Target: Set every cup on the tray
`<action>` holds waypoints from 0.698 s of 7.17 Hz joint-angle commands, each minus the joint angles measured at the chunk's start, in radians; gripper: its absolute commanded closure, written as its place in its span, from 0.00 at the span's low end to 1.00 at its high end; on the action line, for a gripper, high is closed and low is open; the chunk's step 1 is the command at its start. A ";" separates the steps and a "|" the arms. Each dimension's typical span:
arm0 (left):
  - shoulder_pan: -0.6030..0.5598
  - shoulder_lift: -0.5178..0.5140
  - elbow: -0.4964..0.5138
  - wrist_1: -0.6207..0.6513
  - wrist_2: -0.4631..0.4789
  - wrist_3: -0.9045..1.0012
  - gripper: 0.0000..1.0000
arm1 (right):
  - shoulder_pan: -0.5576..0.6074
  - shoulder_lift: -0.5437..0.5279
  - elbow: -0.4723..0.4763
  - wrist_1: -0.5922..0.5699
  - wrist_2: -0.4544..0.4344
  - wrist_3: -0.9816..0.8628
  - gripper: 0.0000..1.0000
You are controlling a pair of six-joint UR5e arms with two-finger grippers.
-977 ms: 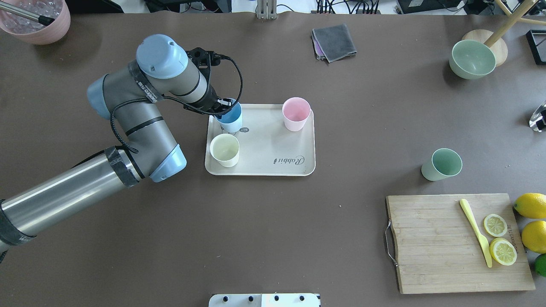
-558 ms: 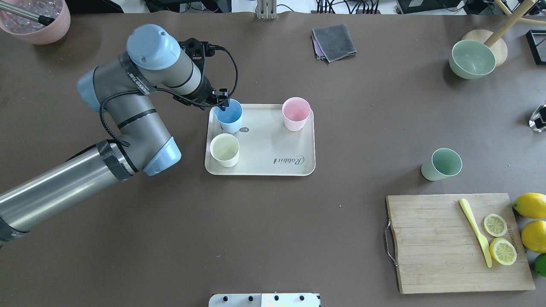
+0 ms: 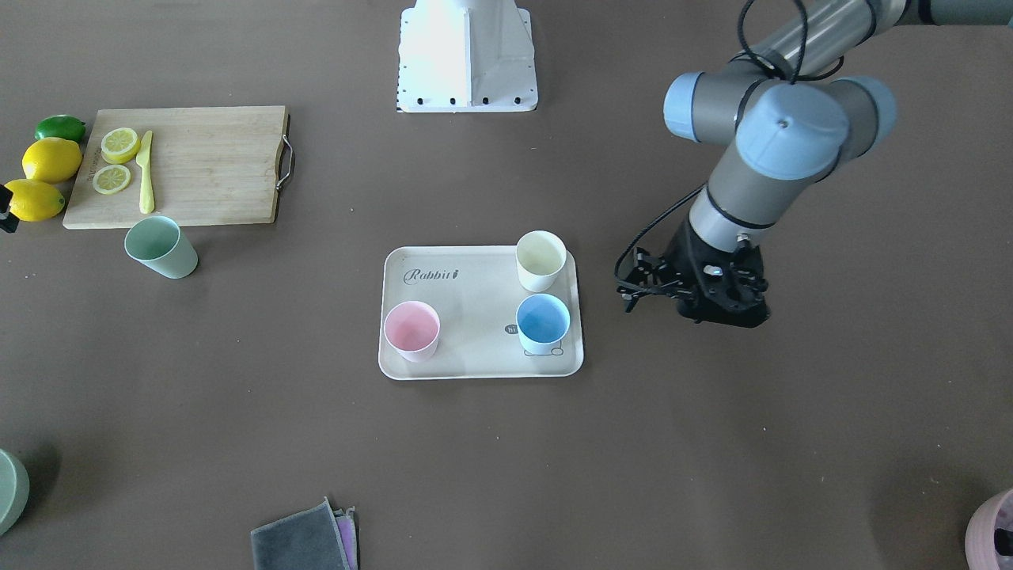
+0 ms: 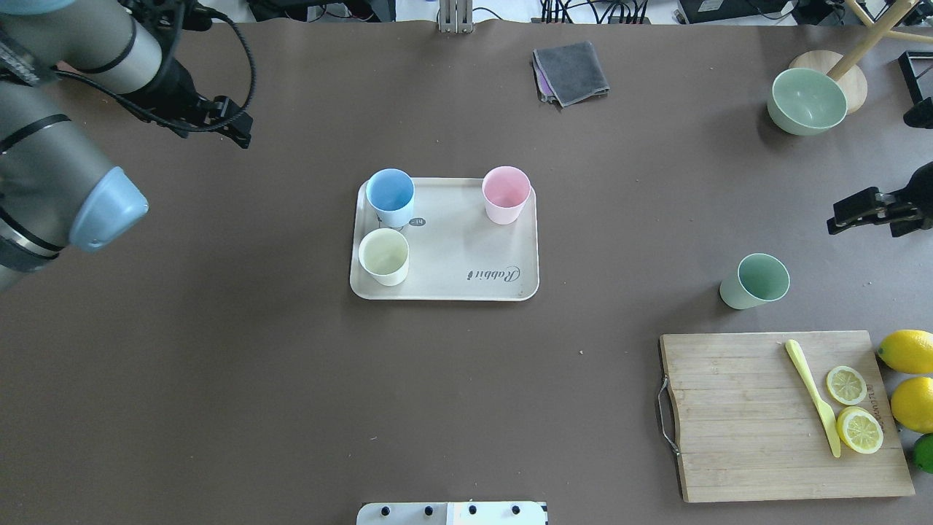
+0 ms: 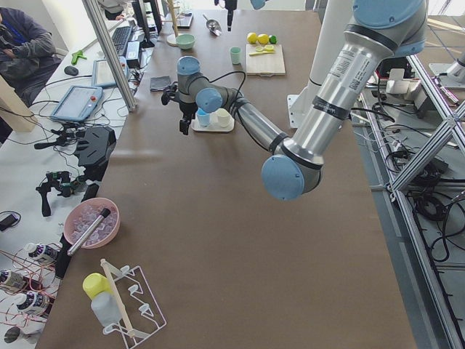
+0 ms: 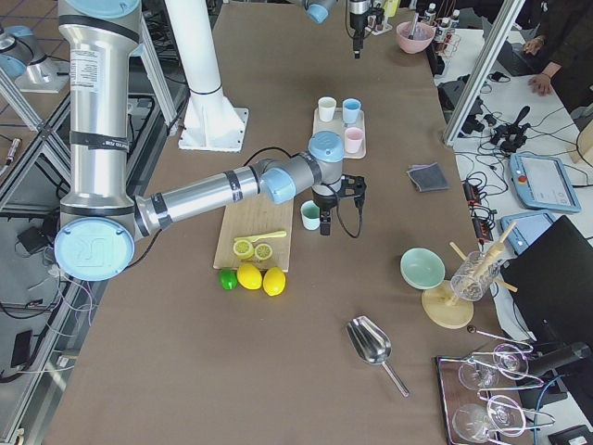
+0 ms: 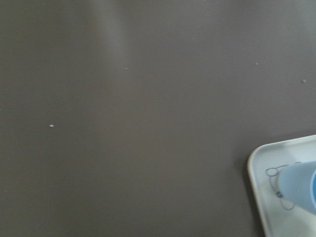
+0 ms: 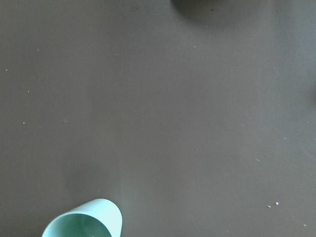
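I should next move my right gripper to the mint green cup's rim (image 3: 127, 241) (image 8: 108, 231) and close it on the cup's side that faces away from the beige tray.
The beige tray (image 4: 466, 251) lies mid-table and holds three cups: light blue (image 4: 390, 195), pink (image 4: 506, 193) and cream-white (image 4: 383, 255), all upright. The mint green cup (image 4: 756, 281) stands on the bare table to the right, near the cutting board; its rim shows in the right wrist view (image 8: 84, 224). My left gripper (image 3: 724, 317) hangs empty, well away from the tray's blue-cup side, and looks open. My right gripper (image 4: 845, 215) enters at the right edge, above and beyond the mint cup; I cannot tell its state.
A wooden cutting board (image 4: 743, 415) with lemon slices and a yellow knife lies front right, with lemons (image 4: 907, 350) beside it. A pale green bowl (image 4: 807, 100) is at the back right, a grey cloth (image 4: 571, 71) at the back middle.
My left gripper has let go of the blue cup, which stands on the tray, and drawn back far to the left. My right gripper has come into view at the right edge.
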 commanded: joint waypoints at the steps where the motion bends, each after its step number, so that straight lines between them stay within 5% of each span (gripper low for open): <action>1: -0.076 0.081 -0.026 0.016 -0.043 0.140 0.02 | -0.160 -0.010 -0.019 0.094 -0.110 0.149 0.05; 4: -0.075 0.086 -0.025 0.012 -0.039 0.137 0.02 | -0.251 0.001 -0.048 0.108 -0.183 0.182 0.25; 5: -0.073 0.086 -0.023 0.012 -0.036 0.133 0.02 | -0.269 0.002 -0.082 0.163 -0.183 0.199 0.50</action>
